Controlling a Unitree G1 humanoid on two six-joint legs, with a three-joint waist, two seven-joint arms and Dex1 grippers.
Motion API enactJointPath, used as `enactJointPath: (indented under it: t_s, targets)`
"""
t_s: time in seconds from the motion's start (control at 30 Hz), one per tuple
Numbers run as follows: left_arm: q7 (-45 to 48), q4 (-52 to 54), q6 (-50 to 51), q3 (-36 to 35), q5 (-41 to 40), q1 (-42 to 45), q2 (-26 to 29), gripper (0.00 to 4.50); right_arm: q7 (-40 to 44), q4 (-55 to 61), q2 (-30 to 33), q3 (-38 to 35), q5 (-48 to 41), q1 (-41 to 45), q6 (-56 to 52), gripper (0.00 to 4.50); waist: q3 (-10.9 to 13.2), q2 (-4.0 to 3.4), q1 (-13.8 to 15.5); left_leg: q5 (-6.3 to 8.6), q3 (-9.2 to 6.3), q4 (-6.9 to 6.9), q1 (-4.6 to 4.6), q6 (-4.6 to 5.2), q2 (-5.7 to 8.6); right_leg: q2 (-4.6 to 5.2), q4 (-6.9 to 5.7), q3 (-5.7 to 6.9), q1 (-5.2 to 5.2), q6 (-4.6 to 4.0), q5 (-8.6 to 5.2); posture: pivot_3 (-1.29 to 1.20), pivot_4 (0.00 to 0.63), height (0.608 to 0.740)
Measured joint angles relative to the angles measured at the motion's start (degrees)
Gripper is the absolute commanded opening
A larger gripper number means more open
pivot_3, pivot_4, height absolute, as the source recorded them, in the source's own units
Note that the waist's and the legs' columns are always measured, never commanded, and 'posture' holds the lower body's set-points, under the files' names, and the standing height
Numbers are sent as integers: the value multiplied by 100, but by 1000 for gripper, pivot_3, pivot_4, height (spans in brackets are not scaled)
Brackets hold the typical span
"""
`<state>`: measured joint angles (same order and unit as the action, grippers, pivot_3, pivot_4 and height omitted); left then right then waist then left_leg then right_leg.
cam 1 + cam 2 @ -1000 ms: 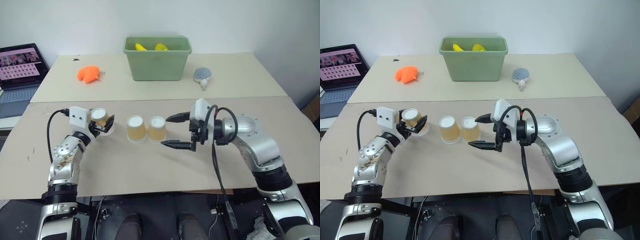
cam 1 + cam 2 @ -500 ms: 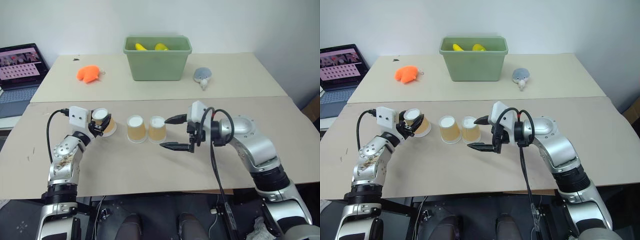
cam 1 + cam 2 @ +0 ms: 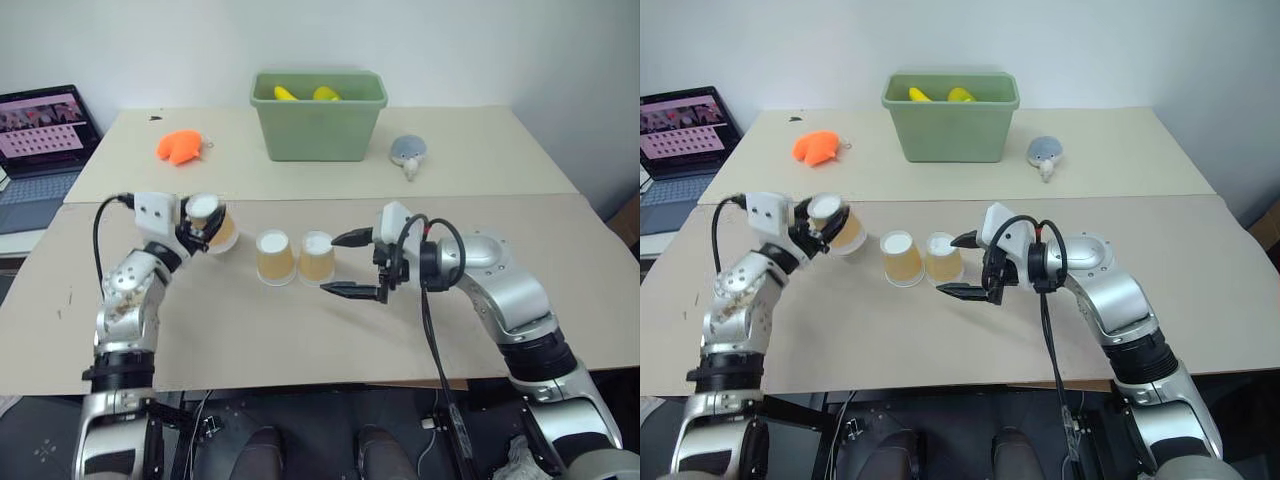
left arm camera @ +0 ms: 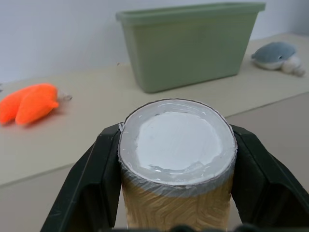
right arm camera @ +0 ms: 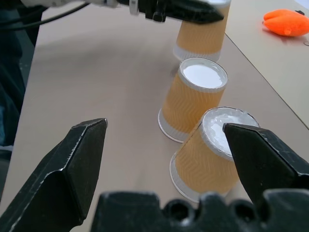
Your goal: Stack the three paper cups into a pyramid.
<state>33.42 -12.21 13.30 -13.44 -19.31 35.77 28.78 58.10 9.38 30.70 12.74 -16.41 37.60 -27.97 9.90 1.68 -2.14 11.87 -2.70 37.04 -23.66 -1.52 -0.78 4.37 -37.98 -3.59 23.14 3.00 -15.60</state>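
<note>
Next, I release the third cup, now lifted off the table, from my left gripper on top of the two standing cups (image 3: 297,241), so that it sits across the gap between them.
Two tan-orange paper cups stand upside down side by side on the near table, one on the left (image 3: 274,258) and one on the right (image 3: 317,256). A third cup (image 3: 212,225) is lifted off the table to their left, tilted, with my left gripper (image 3: 203,226) shut on it. In the left wrist view this cup (image 4: 176,159) sits between the black fingers (image 4: 91,183), white base facing the camera. My right gripper (image 3: 348,265) hangs open just right of the right cup, one finger above and one below. The right wrist view shows both standing cups (image 5: 195,100) (image 5: 211,151).
A green bin (image 3: 318,115) holding yellow items stands at the back centre. An orange plush toy (image 3: 180,147) lies back left and a grey plush (image 3: 407,152) back right. A laptop (image 3: 38,140) sits at the far left edge.
My left gripper closed on the left-most cup and raised it off the table, tilting it. The right gripper stayed beside the right cup.
</note>
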Motion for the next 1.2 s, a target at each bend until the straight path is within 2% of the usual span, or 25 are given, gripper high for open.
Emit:
enactJointPath:
  t_s: [0.27, 0.4, 0.53, 0.63, 0.83, 1.2]
  targets:
    - [2022, -282, 913, 454, -709, 1821, 698, 2508, -445, -88, -34, -83, 167, -30, 1, 4500, 0, 0, -44, 0, -4, -2, -10, 0, 1, -2, 2, 5, 6, 2, -1, 0, 150, 732]
    - [3085, -826, 1441, 746, -1001, 2254, 706, 2508, -767, -76, -74, -250, 179, -177, 0, 4500, 0, 0, -49, -1, -6, 0, -6, 1, 0, -6, -1, 5, 6, 3, -1, 0, 150, 732]
    - [3743, -1625, 1426, 1076, -872, 2483, 690, 2508, -1039, -72, -89, -315, 207, -348, -6, 4500, 0, 0, -54, -1, -5, 1, -9, 1, 0, -6, 0, 5, 8, 3, -1, 0, 150, 732]
    - [3975, -2408, 937, 1251, -489, 2792, 602, 2508, -1248, -22, -92, -421, 217, -490, -15, 4500, 1, 0, -37, -1, -6, 1, -14, 1, 1, -4, 2, 6, 9, 3, -1, 0, 150, 732]
    - [4314, -3006, 393, 1399, -91, 2986, 328, 2508, -1441, 145, -78, -462, 215, -671, -40, 4500, 1, 0, -36, -1, -6, 1, -16, 1, 1, -4, 1, 7, 9, 3, -1, 0, 150, 732]
    - [4610, -3064, 212, 1496, 144, 2976, -12, 2508, -1512, 250, -20, -488, 204, -702, -152, 4500, 1, 1, -51, -1, -7, 6, -16, 2, 0, -5, -1, 6, 10, 3, -2, 0, 150, 732]
